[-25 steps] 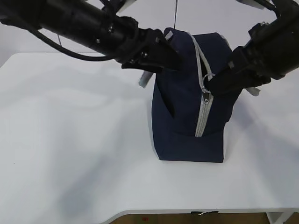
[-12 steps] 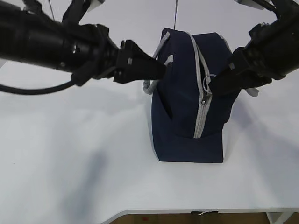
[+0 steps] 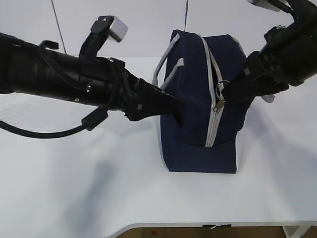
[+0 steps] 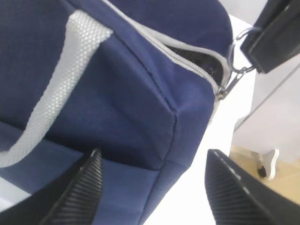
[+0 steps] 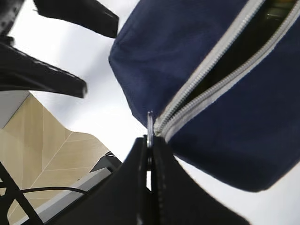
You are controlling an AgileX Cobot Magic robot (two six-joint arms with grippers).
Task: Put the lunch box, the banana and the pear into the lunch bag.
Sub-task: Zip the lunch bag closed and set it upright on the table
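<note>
Next, I pinch that corner (image 4: 171,126) of the lunch bag, which is loose, with my left gripper before the ring pull of the zipper, held by my right gripper, slides up.
The navy lunch bag (image 3: 198,124) stands upright on the white table (image 3: 74,188), its grey zipper (image 3: 214,119) running over the top and down the near end. My right gripper (image 3: 225,91) is shut on the metal ring pull (image 5: 149,125) of the zipper. The zipper is part open beyond the pull, with a dark gap (image 4: 199,58). My left gripper (image 3: 173,106) is open, its jaws astride the bag's left corner (image 4: 176,136), beside a grey webbing handle (image 4: 65,75). The lunch box, banana and pear are not in view.
The white table's front edge (image 3: 198,225) runs along the bottom of the exterior view. The left arm (image 3: 59,79) stretches across the table's left half at bag height. Wooden floor (image 5: 42,136) shows past the table edge.
My left arm has swung down from the bag's top left; its gripper now sits lower against the bag's left side. The right gripper has stayed put.
</note>
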